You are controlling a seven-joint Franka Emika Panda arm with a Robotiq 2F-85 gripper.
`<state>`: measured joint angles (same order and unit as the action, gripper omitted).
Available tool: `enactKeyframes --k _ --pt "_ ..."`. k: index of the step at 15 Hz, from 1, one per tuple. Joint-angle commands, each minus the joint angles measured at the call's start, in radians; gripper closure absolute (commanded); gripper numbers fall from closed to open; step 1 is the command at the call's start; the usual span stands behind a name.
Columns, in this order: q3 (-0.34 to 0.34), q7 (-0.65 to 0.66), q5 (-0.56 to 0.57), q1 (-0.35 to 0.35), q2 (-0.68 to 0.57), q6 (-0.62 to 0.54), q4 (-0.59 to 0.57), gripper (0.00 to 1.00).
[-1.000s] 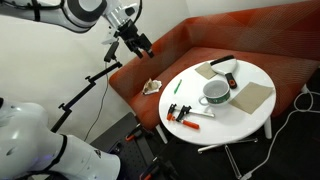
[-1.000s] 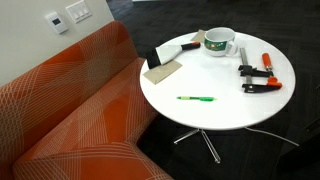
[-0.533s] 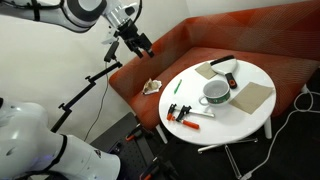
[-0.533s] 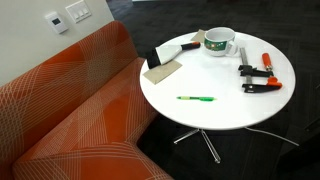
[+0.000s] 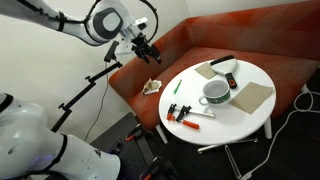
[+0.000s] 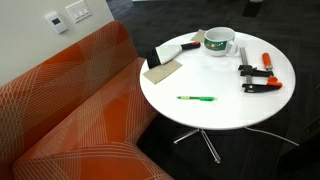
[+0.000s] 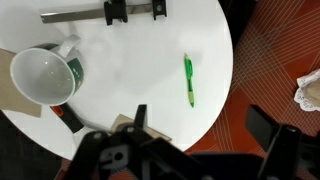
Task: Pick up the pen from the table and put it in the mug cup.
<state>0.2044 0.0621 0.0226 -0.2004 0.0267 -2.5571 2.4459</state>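
The middle of the green pen's body (image 5: 177, 88) (image 7: 189, 81), near the table edge facing the sofa, is the next place for my gripper to go down and close.
The slim green pen (image 6: 197, 98) lies flat on the round white table (image 6: 225, 115), near the edge facing the sofa. It also shows in an exterior view (image 5: 177, 87) and in the wrist view (image 7: 188, 80). The squat white mug (image 6: 220, 42) stands upright further in on the table, and shows in an exterior view (image 5: 215, 92) and in the wrist view (image 7: 42, 77). My gripper (image 5: 145, 48) hangs high above the sofa, apart from the table. In the wrist view the gripper (image 7: 200, 125) has its fingers spread wide, open and empty.
An orange-and-black handled tool (image 6: 257, 78) lies on the table near the pen side. A clamp's flat silver bar (image 5: 222, 62) and tan flat boards (image 5: 252, 97) lie around the mug. A crumpled white paper (image 5: 152, 86) lies on the orange sofa (image 6: 70, 110).
The arm has swung a little to the right and down, toward the table. The pen, the mug and the other items have not moved.
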Motion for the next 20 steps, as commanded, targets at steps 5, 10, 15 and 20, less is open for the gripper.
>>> enactKeyframes --k 5,10,15,20 --pt "-0.004 0.0 0.052 -0.03 -0.311 -0.086 -0.177 0.0" --pt "-0.031 -0.001 0.103 -0.048 -0.482 -0.09 -0.32 0.0" --pt "-0.073 0.005 0.137 -0.084 -0.623 -0.079 -0.446 0.0" --pt "-0.099 0.004 0.15 -0.112 -0.722 -0.077 -0.532 0.0"
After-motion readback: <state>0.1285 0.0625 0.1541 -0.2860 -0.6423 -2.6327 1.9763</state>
